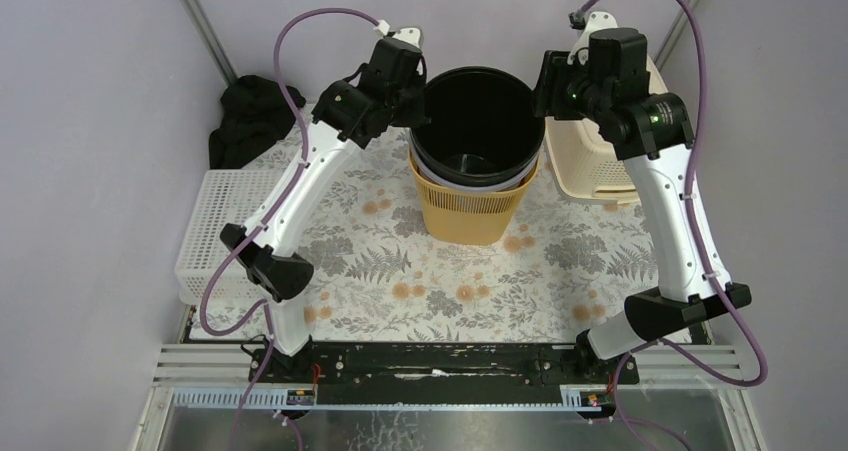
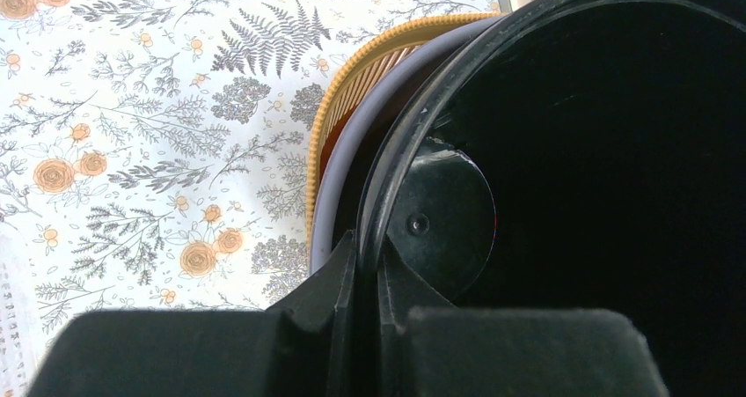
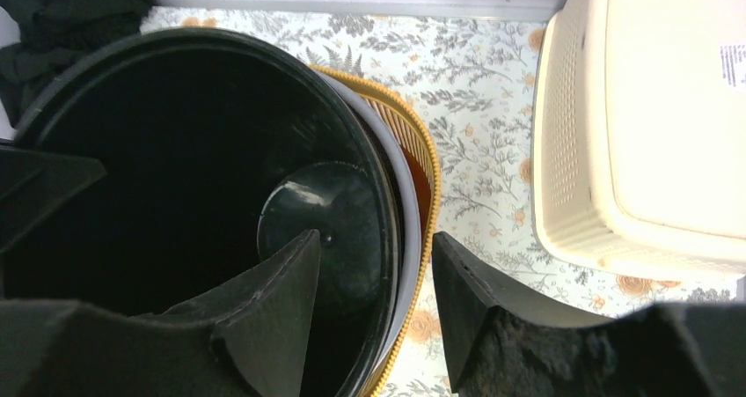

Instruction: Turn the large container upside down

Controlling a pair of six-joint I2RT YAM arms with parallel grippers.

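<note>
The tub's rim is also between the fingers of the robot's right gripper, so it should pinch just the large container's rim (image 3: 387, 230) and lift the large container clear before turning it.
The large container (image 1: 478, 73) is a black bucket, upright and mouth up, nested in a pale grey tub (image 2: 347, 159) inside an orange mesh basket (image 1: 470, 216). My left gripper (image 1: 415, 99) is at the bucket's left rim. In the left wrist view it (image 2: 369, 246) is shut on the rim of the large container (image 2: 391, 168), one finger inside and one outside. My right gripper (image 1: 546, 96) is at the right rim. In the right wrist view it (image 3: 374, 238) is open, straddling the rims of the large container (image 3: 380, 177) and the tub without pinching them.
A cream lattice basket (image 1: 592, 176) stands upside down just right of the stack, close to my right gripper. A white mesh tray (image 1: 215, 221) lies at the left edge. A black cloth (image 1: 250, 121) is bunched at the back left. Grey walls close in on both sides.
</note>
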